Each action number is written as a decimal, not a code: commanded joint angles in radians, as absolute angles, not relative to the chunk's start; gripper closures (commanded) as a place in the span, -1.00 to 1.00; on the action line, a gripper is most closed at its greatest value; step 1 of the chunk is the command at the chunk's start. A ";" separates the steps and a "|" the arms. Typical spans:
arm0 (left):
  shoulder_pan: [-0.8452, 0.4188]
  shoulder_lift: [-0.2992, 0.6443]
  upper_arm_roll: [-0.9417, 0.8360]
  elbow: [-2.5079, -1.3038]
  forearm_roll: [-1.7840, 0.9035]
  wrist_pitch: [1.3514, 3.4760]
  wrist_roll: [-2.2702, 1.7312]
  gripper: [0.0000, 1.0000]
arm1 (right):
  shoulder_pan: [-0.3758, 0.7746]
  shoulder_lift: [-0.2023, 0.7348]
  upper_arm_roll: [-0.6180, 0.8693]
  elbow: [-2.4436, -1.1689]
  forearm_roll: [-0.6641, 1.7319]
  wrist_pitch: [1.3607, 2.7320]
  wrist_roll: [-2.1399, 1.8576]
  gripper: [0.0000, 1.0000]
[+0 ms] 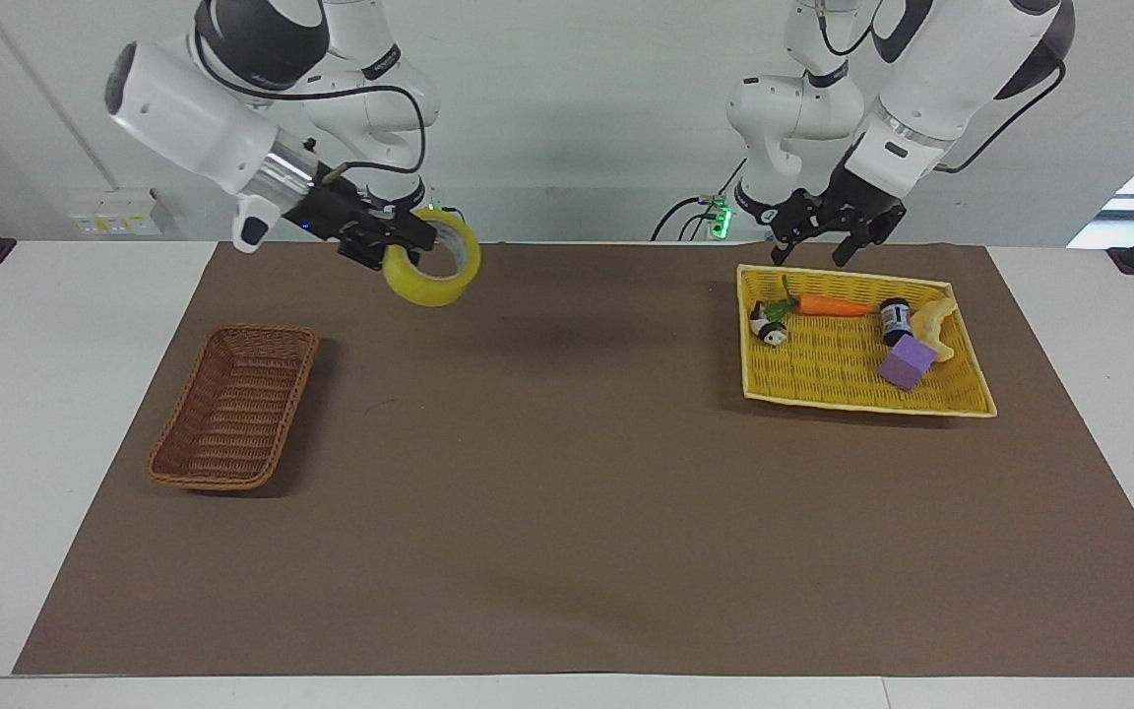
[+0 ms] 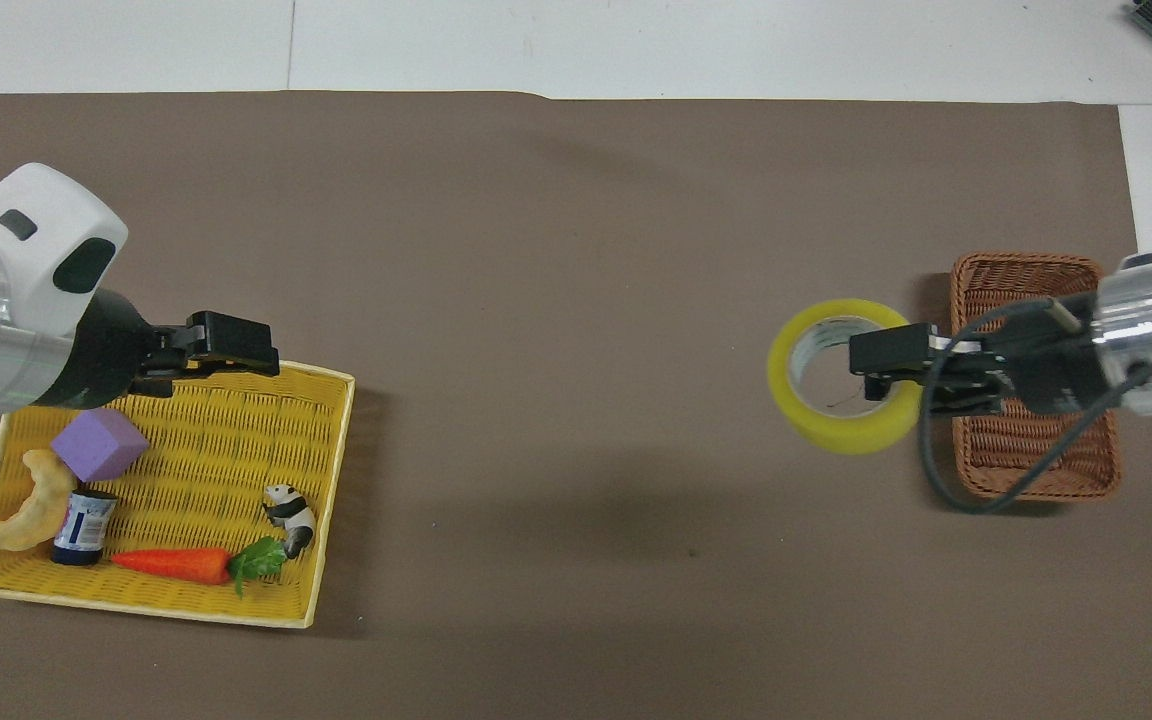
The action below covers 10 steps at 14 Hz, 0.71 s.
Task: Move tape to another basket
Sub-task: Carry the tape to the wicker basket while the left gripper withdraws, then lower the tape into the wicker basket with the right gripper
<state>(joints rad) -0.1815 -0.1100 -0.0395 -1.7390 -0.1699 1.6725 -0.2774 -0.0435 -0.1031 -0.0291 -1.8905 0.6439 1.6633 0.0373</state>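
Note:
Next, my right gripper lets go of the tape in the middle of the empty brown wicker basket (image 2: 1037, 367).
My right gripper (image 1: 408, 242) (image 2: 888, 366) is shut on the rim of the tape (image 1: 426, 290) (image 2: 820, 422), a thick yellow roll. It hangs in the air over the brown mat, toward the right arm's end. The basket (image 1: 263, 333) (image 2: 1026, 268), narrow brown wicker, lies on the mat; in the overhead view the tape sits just beside its edge, not over it. Nothing lies in the basket. Over the yellow tray's edge away from the robot (image 1: 862, 405), my left gripper (image 1: 811, 254) (image 2: 234, 346) stands open, with nothing between its fingers.
The yellow tray, at the left arm's end, holds a carrot (image 1: 833, 306) (image 2: 176, 563), a panda figure (image 1: 770, 329) (image 2: 288, 505), a purple cube (image 1: 907, 361) (image 2: 98, 444), a small jar (image 1: 894, 320) (image 2: 83, 515) and a pastry (image 1: 937, 325) (image 2: 31, 500). A brown mat (image 1: 547, 473) covers the table.

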 commanded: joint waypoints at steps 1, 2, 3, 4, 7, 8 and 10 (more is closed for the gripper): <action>-0.118 -0.097 -0.051 -1.698 -0.114 1.622 -0.224 -1.00 | -0.173 -0.109 -0.014 -1.897 0.533 1.644 -0.150 1.00; -0.098 -0.094 -0.051 -1.687 -0.107 1.605 -0.195 -1.00 | -0.220 -0.085 -0.014 -1.901 0.522 1.652 -0.223 1.00; -0.078 -0.083 -0.051 -1.672 -0.080 1.589 -0.154 -1.00 | -0.262 -0.051 -0.015 -1.901 0.517 1.663 -0.300 1.00; -0.058 -0.069 -0.051 -1.648 -0.059 1.568 -0.132 -1.00 | -0.303 -0.025 -0.015 -1.901 0.517 1.687 -0.366 1.00; 0.003 0.020 -0.051 -1.518 -0.057 1.470 -0.120 -1.00 | -0.371 0.044 -0.015 -1.899 0.471 1.764 -0.492 1.00; 0.006 0.028 -0.051 -1.503 -0.049 1.465 -0.076 -1.00 | -0.377 0.064 -0.014 -1.901 0.466 1.799 -0.495 1.00; 0.009 0.022 -0.051 -1.511 -0.011 1.471 -0.006 -1.00 | -0.379 0.125 -0.014 -1.890 0.474 1.850 -0.521 1.00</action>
<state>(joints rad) -0.0011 -0.0063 -0.0366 -1.5621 -0.0545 1.5110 -0.0580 -0.3672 0.0845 -0.0339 -1.9105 0.4857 1.8128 -0.4914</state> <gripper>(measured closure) 0.000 1.000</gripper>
